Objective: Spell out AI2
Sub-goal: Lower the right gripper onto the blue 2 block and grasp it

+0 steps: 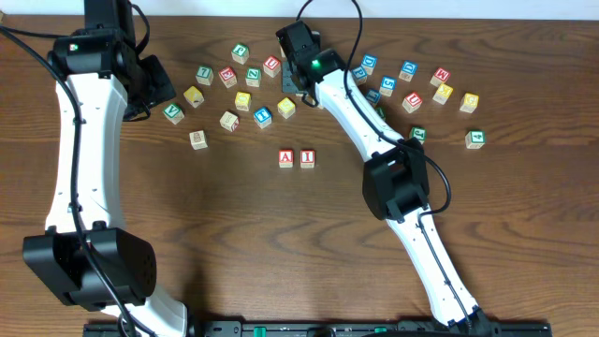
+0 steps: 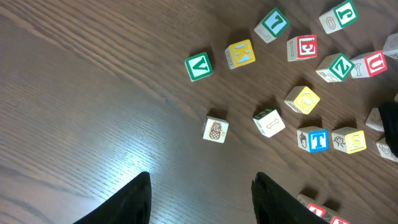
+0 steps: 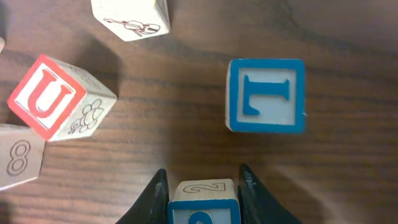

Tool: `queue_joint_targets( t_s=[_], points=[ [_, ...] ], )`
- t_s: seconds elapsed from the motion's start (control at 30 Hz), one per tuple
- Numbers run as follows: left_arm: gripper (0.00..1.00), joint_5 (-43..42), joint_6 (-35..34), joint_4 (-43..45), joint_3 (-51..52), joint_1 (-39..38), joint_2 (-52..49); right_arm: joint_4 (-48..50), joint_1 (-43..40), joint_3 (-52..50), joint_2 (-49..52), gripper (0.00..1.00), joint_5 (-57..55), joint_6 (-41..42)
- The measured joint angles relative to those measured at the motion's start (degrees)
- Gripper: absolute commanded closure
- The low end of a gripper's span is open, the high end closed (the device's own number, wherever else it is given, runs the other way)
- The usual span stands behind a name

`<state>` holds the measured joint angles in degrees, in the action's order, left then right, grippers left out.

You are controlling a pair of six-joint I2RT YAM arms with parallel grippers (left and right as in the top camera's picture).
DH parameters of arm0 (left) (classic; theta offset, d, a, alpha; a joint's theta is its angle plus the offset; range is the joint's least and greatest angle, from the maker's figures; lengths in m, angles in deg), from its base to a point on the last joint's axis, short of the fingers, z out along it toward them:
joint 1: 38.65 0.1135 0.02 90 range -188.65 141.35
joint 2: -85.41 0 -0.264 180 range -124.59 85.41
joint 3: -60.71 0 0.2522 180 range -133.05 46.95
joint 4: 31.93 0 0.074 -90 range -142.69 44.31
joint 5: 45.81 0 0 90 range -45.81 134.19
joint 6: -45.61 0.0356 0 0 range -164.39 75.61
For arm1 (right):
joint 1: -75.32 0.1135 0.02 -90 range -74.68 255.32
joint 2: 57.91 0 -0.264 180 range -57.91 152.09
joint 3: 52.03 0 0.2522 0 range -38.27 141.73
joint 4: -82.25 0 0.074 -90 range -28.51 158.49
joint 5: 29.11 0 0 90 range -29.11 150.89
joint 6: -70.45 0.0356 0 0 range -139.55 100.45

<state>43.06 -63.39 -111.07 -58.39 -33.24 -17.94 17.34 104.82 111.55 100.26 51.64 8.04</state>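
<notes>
I will use my right gripper to set the blue-framed block down next to the red I block, on the side opposite the red A block (image 1: 326, 158).
A red A block (image 1: 286, 158) and a red I block (image 1: 307, 158) stand side by side at the table's middle. They also show at the bottom right of the left wrist view (image 2: 320, 211). My right gripper (image 1: 304, 89) is among the blocks at the back. In the right wrist view its fingers (image 3: 203, 186) are shut on a blue-framed block marked 2 (image 3: 203, 202). In the overhead view the arm hides this block. My left gripper (image 1: 154, 89) is open and empty above bare wood at the back left (image 2: 200, 199).
Several loose letter blocks lie across the back of the table. Close to the right gripper are a blue-framed letter block (image 3: 266, 95), a red U block (image 3: 46, 96), a violin block (image 3: 132, 17) and an 8 block (image 3: 18, 158). A pineapple block (image 2: 215, 129) lies ahead of the left gripper.
</notes>
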Motion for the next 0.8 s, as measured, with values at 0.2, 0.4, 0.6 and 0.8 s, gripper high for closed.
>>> queue_joint_targets(
  t_s=[0.2,0.4,0.6,0.8],
  points=[
    [0.48,0.0,0.0,0.0,0.0,0.0,0.0,-4.3,-0.3,-0.6,-5.5,0.8,0.1,-1.0],
    [0.48,0.0,0.0,0.0,0.0,0.0,0.0,-10.7,-0.6,-0.7,-16.8,0.81,0.6,-2.6],
    [0.48,0.0,0.0,0.0,0.0,0.0,0.0,-20.9,-0.7,-0.6,-26.9,0.82,0.7,-3.2],
    [0.48,0.0,0.0,0.0,0.0,0.0,0.0,-30.9,-0.7,-0.3,-29.3,0.84,0.7,-3.3]
  ],
)
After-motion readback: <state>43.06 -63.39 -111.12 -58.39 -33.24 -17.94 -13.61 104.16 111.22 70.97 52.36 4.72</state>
